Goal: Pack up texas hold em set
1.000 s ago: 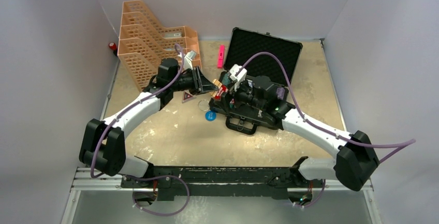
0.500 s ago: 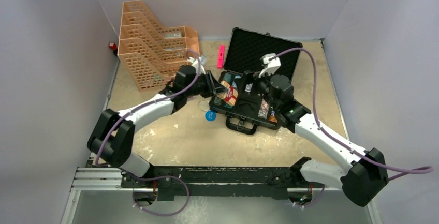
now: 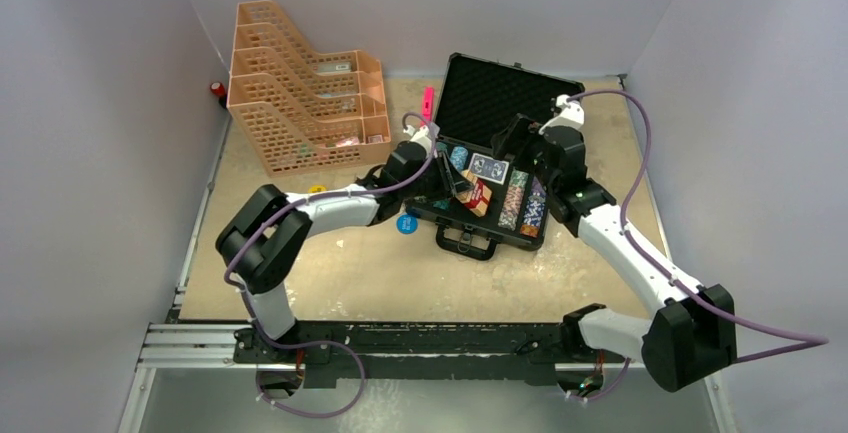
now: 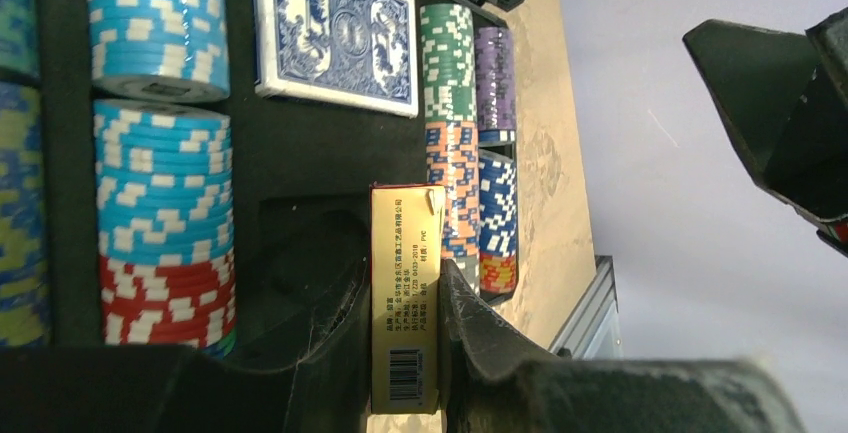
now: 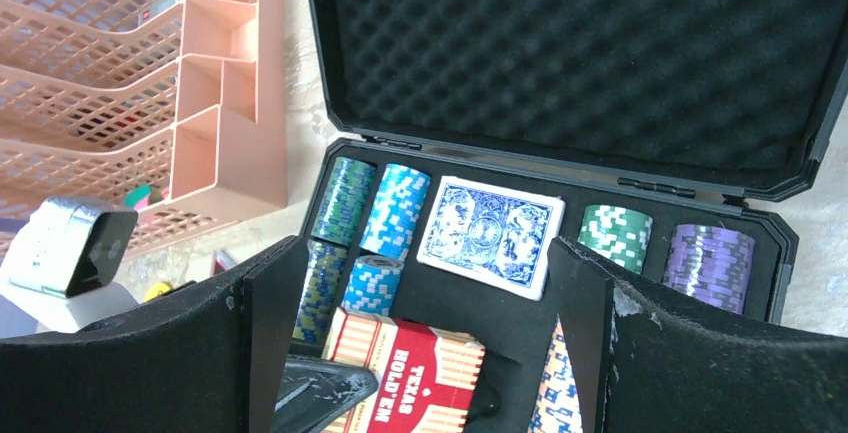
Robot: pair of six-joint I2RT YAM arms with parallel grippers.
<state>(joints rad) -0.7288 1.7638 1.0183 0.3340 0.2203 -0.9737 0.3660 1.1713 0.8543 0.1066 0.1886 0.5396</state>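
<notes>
The robot's left gripper should release the card box, now held over the case, in the empty card slot (image 3: 477,205) (image 4: 335,275) in front of the blue-backed card deck.
The black poker case (image 3: 452,228) lies open at the table's middle, lid (image 3: 512,93) raised. It holds rows of chips (image 3: 522,200) and a blue-backed card deck (image 3: 489,168). My left gripper (image 3: 462,185) is shut on a red and gold Texas Hold'em card box (image 3: 477,196), holding it over the case's empty card slot (image 4: 300,243). The box shows edge-on between my fingers in the left wrist view (image 4: 405,303) and face-up in the right wrist view (image 5: 415,383). My right gripper (image 3: 512,138) is open and empty, above the case's back part.
A loose blue chip (image 3: 406,224) lies on the table left of the case. An orange stacked file tray (image 3: 300,93) stands at the back left. A pink marker (image 3: 427,105) lies beside the lid. A yellow item (image 3: 316,190) lies near the tray.
My left gripper has carried the card box rightward from the case's left edge to over its middle slot. My right arm has pulled back and up toward the lid, uncovering the chips.
</notes>
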